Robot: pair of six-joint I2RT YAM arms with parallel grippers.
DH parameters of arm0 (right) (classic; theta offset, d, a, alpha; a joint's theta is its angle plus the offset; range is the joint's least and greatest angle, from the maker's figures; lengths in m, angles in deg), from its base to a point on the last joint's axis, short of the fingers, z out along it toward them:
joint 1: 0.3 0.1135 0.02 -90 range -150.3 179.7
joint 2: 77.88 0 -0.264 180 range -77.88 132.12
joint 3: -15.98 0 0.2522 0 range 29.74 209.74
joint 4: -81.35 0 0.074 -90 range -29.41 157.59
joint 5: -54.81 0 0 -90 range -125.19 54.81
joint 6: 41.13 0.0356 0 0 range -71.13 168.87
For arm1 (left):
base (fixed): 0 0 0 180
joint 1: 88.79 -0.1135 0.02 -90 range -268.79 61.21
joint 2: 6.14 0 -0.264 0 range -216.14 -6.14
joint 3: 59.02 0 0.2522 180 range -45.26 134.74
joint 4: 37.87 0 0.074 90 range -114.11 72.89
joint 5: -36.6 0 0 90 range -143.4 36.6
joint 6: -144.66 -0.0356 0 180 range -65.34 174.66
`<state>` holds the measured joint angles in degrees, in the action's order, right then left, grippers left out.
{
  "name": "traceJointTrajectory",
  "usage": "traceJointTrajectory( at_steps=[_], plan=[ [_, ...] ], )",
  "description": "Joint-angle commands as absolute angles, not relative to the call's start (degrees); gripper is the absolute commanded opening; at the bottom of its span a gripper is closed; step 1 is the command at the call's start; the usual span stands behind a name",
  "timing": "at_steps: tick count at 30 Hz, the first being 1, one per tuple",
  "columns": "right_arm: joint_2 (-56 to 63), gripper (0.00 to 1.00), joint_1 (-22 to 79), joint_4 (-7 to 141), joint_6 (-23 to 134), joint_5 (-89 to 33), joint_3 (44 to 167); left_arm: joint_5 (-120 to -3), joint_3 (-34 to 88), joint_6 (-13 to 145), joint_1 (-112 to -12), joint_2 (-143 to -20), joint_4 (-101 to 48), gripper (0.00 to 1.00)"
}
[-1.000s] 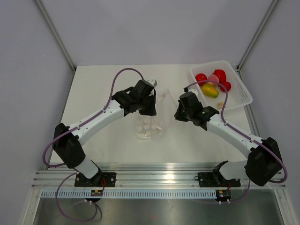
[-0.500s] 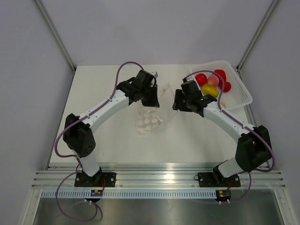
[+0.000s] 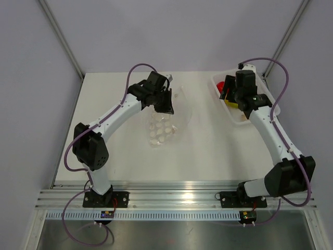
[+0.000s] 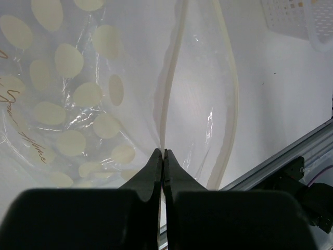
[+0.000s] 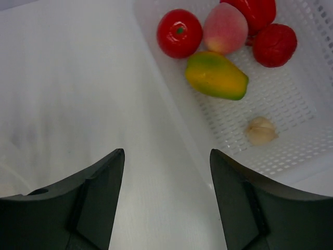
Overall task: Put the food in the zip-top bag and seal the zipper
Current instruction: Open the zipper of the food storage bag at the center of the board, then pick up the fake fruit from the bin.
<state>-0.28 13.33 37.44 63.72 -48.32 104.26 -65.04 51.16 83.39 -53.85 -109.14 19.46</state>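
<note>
The small pale garlic lies near the yellow-green fruit in the white tray, and my right gripper will close around the middle of the small pale garlic [image 3: 243,115] [image 5: 261,130].
The zip-top bag [image 3: 165,126] is a clear pouch with white dots, lying at mid-table with its mouth lifted toward the back. My left gripper [image 3: 165,105] is shut on one lip of the zipper [image 4: 170,73] at the mouth edge, and the other lip [image 4: 232,104] bows away, so the mouth gapes. In the left wrist view the left gripper [image 4: 163,152] pinches that strip. The food [image 5: 216,76] lies in the white tray [image 5: 294,101]: a yellow-green fruit, a red tomato [image 5: 179,33], a peach and other red pieces. My right gripper [image 5: 166,152] hangs open and empty at the tray's left edge.
The white mesh tray [image 3: 240,119] sits at the back right, partly hidden by my right arm and right gripper [image 3: 230,97]. A small pale garlic-like piece [image 5: 261,130] lies in it too. The tray's corner [image 4: 294,18] shows past the bag. Grey walls enclose the table.
My right gripper has opened and swung from the bag's mouth back and to the right, over the tray. The left gripper stays shut on the bag's edge and has shifted slightly toward the back.
</note>
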Motion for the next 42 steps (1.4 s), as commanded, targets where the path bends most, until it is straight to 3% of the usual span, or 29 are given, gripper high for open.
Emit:
traceJointTrajectory(
  at_steps=[1,6,10,26,36,42],
  plan=[
    [7.35,0.74,7.45,40.35,58.98,-49.53,110.66,-67.63,51.26,81.99,-54.51,-107.74,17.99,0.00],
    [22.36,0.81,0.15,36.31,58.01,-45.21,120.16,-69.57,48.35,82.25,-54.60,-106.60,16.24,0.00],
    [30.13,0.76,-4.16,28.49,59.85,-44.60,127.37,-69.74,46.94,81.90,-54.60,-106.16,15.71,0.00],
    [41.56,0.76,-8.91,25.66,58.71,-42.13,124.66,-71.85,47.99,80.50,-54.60,-108.01,15.09,0.00],
    [41.13,0.60,-10.06,27.60,61.35,-38.98,119.13,-71.94,47.20,80.58,-54.60,-107.65,15.00,0.00],
    [36.91,0.38,-10.06,27.78,62.66,-36.86,118.51,-72.12,47.03,81.29,-54.60,-107.13,14.65,0.00]
  ],
)
